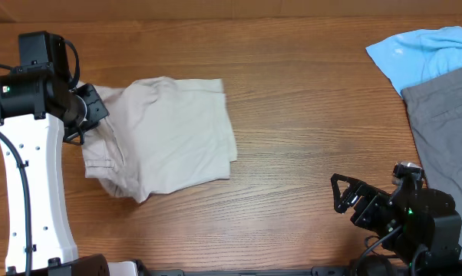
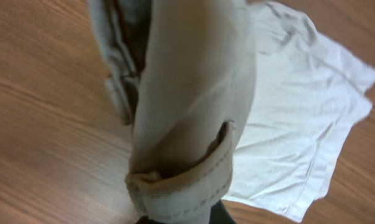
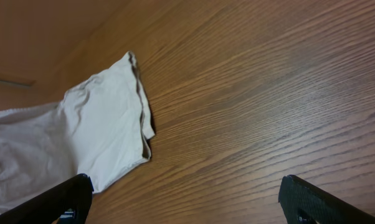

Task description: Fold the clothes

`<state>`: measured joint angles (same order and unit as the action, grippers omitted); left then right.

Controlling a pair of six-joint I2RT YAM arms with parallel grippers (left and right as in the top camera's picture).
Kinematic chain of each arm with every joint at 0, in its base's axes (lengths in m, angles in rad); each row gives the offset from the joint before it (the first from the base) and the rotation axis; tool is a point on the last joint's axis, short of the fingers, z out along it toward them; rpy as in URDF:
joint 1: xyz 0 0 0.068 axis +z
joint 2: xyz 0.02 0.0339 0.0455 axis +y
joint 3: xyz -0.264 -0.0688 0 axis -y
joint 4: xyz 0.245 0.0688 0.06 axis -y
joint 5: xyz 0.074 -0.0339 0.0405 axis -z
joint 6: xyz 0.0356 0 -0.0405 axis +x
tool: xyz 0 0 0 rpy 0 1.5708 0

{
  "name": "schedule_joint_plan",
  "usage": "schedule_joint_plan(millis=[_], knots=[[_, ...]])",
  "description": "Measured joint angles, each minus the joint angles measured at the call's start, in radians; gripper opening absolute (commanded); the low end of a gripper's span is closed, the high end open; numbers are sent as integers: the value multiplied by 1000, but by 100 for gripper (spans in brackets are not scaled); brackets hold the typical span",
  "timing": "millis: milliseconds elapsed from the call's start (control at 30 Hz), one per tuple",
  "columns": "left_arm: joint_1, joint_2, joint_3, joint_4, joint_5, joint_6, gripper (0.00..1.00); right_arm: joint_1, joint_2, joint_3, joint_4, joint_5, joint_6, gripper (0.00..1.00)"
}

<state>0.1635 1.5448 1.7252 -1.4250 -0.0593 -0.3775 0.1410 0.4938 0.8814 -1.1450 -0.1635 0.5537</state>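
Next, my left gripper lets go of the shorts' waistband over their opposite edge (image 2: 346, 155), beside the bare middle of the table. The waistband is now bunched and lifted between the fingers.
The beige shorts (image 1: 169, 134) lie partly folded at the left of the table. My left gripper (image 1: 93, 115) is at their left edge, shut on the waistband. In the left wrist view the waistband (image 2: 181, 186) is bunched between the fingers and lifted, with the rest of the shorts (image 2: 299, 124) spread beyond. My right gripper (image 1: 346, 195) is open and empty over bare wood at the lower right, well away from the shorts. The right wrist view shows its two fingers (image 3: 184, 199) wide apart and a leg of the shorts (image 3: 100, 130) to the far left.
A light blue shirt (image 1: 427, 54) and grey trousers (image 1: 446, 123) lie at the table's right edge. Bare wooden table (image 1: 292, 115) lies between the shorts and them.
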Motion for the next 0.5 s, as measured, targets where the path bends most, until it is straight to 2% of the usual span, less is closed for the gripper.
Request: schedule_joint_plan(millis=[233, 500], knots=[[-25, 0, 0, 11, -6, 14, 4, 0, 0, 0, 1, 0, 0, 100], [-146, 0, 0, 42, 26, 5, 4, 0, 0, 0, 0, 0, 0, 100]])
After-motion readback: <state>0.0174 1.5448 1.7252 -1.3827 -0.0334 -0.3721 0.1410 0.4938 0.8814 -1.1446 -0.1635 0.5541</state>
